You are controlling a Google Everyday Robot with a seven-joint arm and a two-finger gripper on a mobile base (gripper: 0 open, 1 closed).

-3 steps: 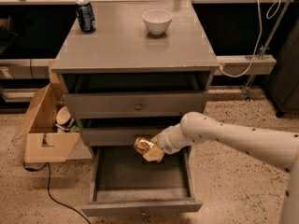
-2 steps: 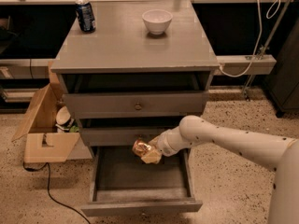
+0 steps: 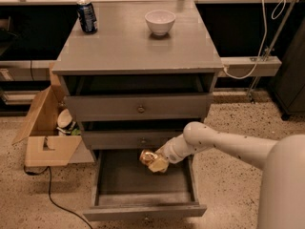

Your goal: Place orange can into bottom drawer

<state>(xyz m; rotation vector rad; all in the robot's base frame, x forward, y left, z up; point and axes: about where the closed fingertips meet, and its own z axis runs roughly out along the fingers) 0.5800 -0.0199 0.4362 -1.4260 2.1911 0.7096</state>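
Observation:
My gripper has the orange can. It will let go of the can near the middle of the bottom drawer's dark bottom (image 3: 155, 181).
The orange can (image 3: 147, 157) is a small orange-gold can held on its side in my gripper (image 3: 155, 161). The gripper is shut on it, reaching in from the right, over the back middle of the bottom drawer (image 3: 143, 212). That drawer is pulled out, its dark inside visible below the can. The can hangs a little above the drawer floor, just under the front of the middle drawer (image 3: 136, 140).
A dark blue can (image 3: 87, 16) and a white bowl (image 3: 160, 22) stand on the cabinet top (image 3: 133, 46). The top drawer (image 3: 138, 108) is partly open. An open cardboard box (image 3: 45, 132) sits on the floor at the left, with a cable beside it.
My gripper has carried the orange can down, deeper over the open bottom drawer. Nothing else has moved.

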